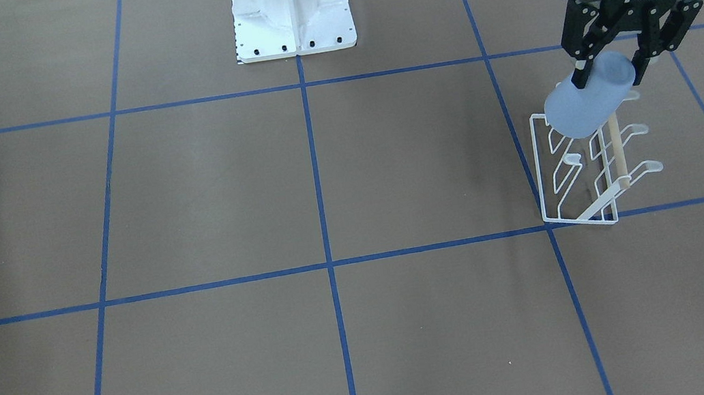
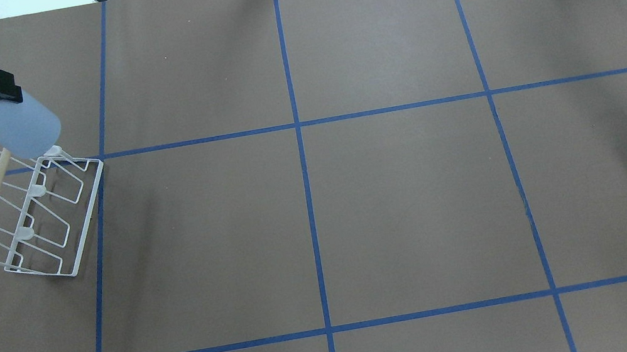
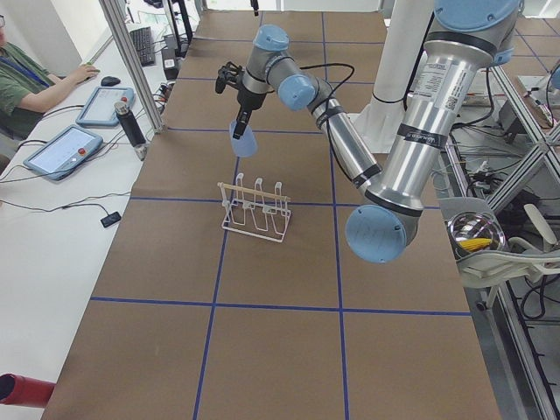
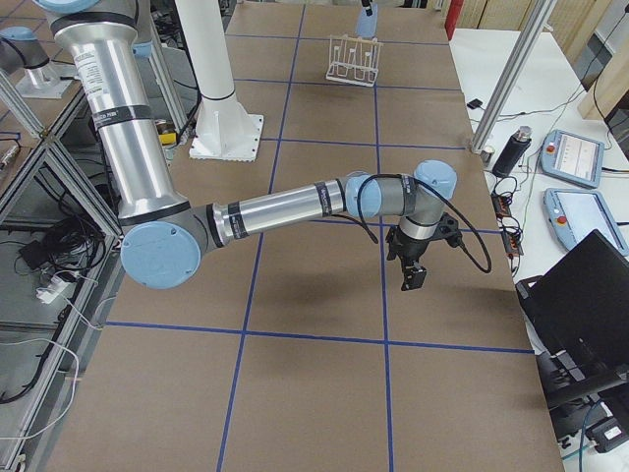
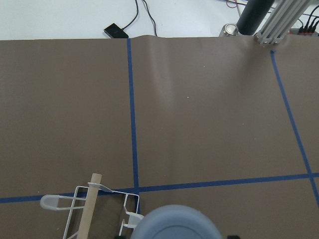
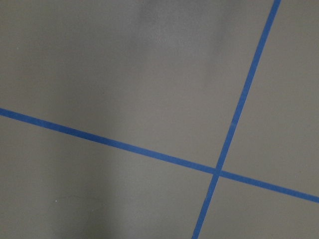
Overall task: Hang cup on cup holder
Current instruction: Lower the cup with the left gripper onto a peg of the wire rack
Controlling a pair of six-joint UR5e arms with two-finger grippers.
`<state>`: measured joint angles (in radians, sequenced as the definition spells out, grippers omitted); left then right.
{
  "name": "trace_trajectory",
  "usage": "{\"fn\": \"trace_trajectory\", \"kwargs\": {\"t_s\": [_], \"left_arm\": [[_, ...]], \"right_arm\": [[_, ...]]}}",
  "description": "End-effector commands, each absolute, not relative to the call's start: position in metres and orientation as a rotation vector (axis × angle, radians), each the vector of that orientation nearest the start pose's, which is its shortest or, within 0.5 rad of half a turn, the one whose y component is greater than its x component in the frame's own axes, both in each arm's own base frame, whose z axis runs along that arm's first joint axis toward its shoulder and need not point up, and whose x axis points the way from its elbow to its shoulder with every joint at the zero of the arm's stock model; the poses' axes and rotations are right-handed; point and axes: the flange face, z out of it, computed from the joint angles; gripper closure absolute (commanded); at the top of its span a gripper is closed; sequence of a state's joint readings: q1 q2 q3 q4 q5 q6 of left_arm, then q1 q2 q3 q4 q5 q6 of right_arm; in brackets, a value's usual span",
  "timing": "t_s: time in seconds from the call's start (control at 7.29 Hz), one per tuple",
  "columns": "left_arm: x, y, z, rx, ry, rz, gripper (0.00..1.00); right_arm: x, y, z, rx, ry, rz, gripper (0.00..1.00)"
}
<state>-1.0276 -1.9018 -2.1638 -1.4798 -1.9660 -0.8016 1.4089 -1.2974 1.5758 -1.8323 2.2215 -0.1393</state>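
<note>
My left gripper needs to let go of the light blue cup on the cup holder's white peg (image 1: 559,176) (image 5: 136,218) nearest the blue tape crossing.
My left gripper (image 1: 610,73) is shut on the light blue cup (image 1: 587,106) and holds it tilted in the air, right above the end of the white wire cup holder (image 1: 587,181) farthest from the robot. The cup's lower end hangs close over the wooden dowel (image 1: 617,150) and the prongs; I cannot tell whether it touches them. In the overhead view the cup (image 2: 22,129) is at the far left, over the holder (image 2: 40,215). The left wrist view shows the cup's end (image 5: 174,226) and the holder (image 5: 92,209) below. My right gripper (image 4: 413,273) hovers over the table's right part in the overhead view, far away; it is open and empty.
The table is brown with a blue tape grid. The robot's white base (image 1: 292,13) stands at mid-edge. An aluminium post (image 3: 131,70), tablets (image 3: 63,150) and a seated person (image 3: 22,79) are beyond the table's left edge in the left view. A metal bowl (image 3: 475,234) sits off the table.
</note>
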Motion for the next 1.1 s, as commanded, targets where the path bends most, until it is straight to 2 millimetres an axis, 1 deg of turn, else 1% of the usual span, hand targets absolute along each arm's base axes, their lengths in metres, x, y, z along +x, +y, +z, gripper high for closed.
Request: {"fn": "trace_trajectory", "kwargs": {"t_s": [0.0, 0.14, 0.27, 0.41, 0.55, 0.69, 0.82, 0.96], "left_arm": [[0.204, -0.507, 0.25, 0.399, 0.76, -0.078, 1.0], [0.211, -0.516, 0.258, 0.382, 0.749, -0.08, 1.0], [0.226, -0.518, 0.268, 0.365, 0.733, -0.067, 1.0], [0.232, -0.524, 0.278, 0.366, 0.725, -0.066, 1.0], [0.234, -0.526, 0.286, 0.368, 0.727, -0.064, 1.0], [0.235, -0.527, 0.289, 0.361, 0.723, -0.067, 1.0], [0.237, -0.527, 0.292, 0.353, 0.72, -0.065, 1.0], [0.237, -0.525, 0.3, 0.34, 0.716, -0.065, 1.0]], "right_arm": [[-0.024, -0.594, 0.542, -0.032, -0.654, -0.284, 0.0], [-0.026, -0.595, 0.541, -0.037, -0.676, -0.273, 0.0], [-0.027, -0.594, 0.54, -0.038, -0.698, -0.27, 0.0], [-0.027, -0.594, 0.539, -0.037, -0.7, -0.269, 0.0], [-0.027, -0.594, 0.539, -0.037, -0.7, -0.269, 0.0], [-0.027, -0.594, 0.538, -0.035, -0.7, -0.27, 0.0], [-0.027, -0.594, 0.538, -0.034, -0.7, -0.27, 0.0], [-0.027, -0.595, 0.538, -0.033, -0.698, -0.271, 0.0]]}}
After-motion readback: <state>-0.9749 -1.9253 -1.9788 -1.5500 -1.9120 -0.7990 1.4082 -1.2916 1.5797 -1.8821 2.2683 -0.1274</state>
